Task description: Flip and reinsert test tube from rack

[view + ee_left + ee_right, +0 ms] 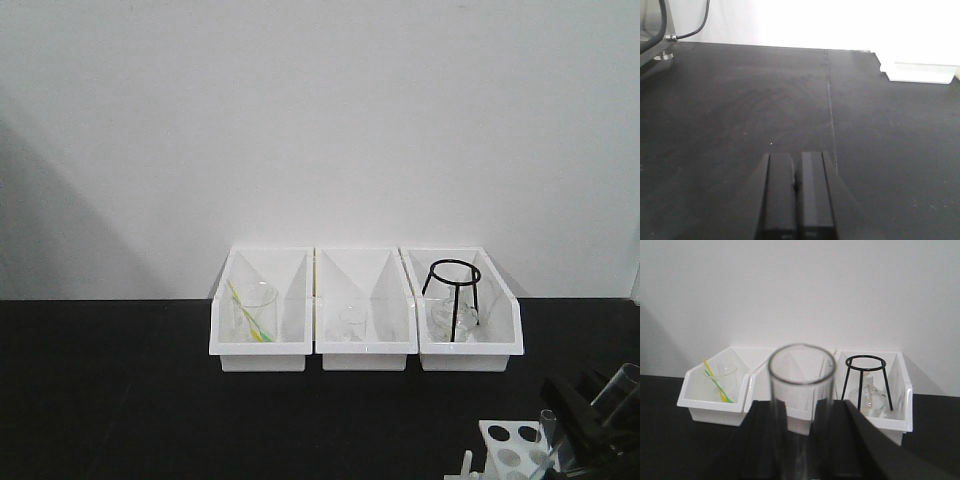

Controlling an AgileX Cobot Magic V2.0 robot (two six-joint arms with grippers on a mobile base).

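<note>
Next, my right gripper lets go of the test tube in the white rack's hole (540,470) just in front of the standing clear tube.
The small white rack (508,440) with round holes sits at the bottom right edge of the front view, with a clear tube (548,424) standing at its right side. Just right of it, my right gripper (590,415) is shut on a clear glass test tube (622,385) that slants up to the right. In the right wrist view this test tube (801,390) stands between the black fingers (765,440), open mouth upward, and my right gripper (801,407) faces the bins. My left gripper (796,165) is shut and empty over bare black table. The rack is out of both wrist views.
Three white open-fronted bins stand along the back wall: the left bin (260,350) holds a beaker with yellow-green sticks, the middle bin (366,350) small glassware, the right bin (470,350) a black wire tripod and a flask. A cable and metal foot (662,52) are far left.
</note>
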